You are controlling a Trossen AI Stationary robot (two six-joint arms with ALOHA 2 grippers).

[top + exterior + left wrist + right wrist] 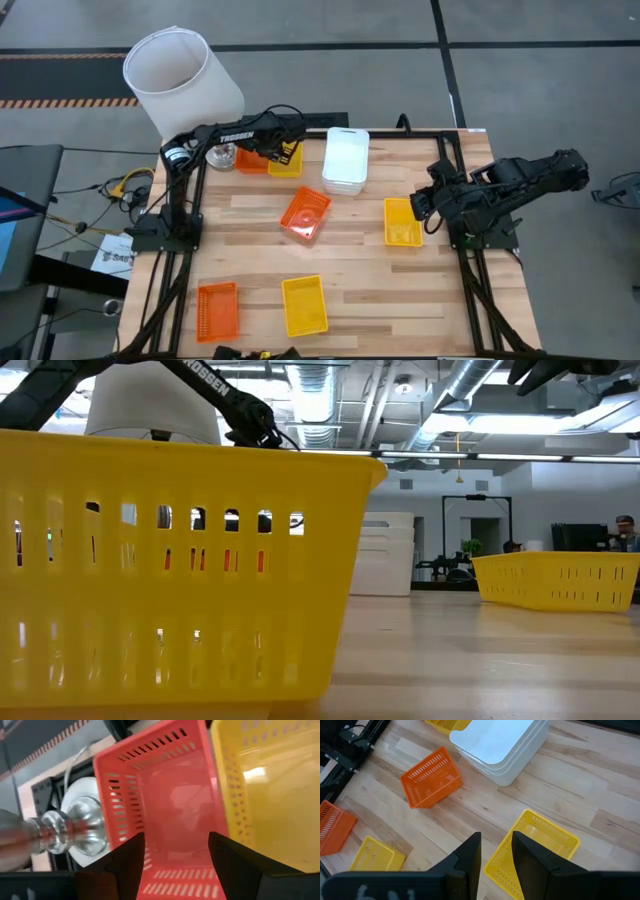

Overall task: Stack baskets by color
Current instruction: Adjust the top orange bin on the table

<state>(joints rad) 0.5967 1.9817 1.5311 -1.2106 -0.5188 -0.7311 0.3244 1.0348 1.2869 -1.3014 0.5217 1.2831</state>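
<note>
Next, my left gripper goes to the long side (290,208) of the turned orange basket in the middle of the table, the one toward the silver metal piece, and closes there.
My left gripper (272,152) (177,855) is open at the table's far left, slanting down over an orange basket (170,795) (250,160). A yellow basket (270,795) (288,162) lies right beside it. A stack of white baskets (346,160) stands at the far middle. Another orange basket (305,215) stands upright, turned at an angle, at mid-table. My right gripper (418,205) (496,845) hangs above a yellow basket (402,222) at the right, a narrow gap between its fingers with nothing in it. My left gripper: I cannot tell whether its fingers touch the orange basket's walls. The fingers slant down at the basket's near end (180,880). The basket rests on the table.
A big white lampshade (180,75) and a silver metal piece (70,830) stand just left of the left gripper. An orange basket (217,308) and a yellow basket (304,305) lie near the front edge. Black frame rails (190,200) run along both table sides.
</note>
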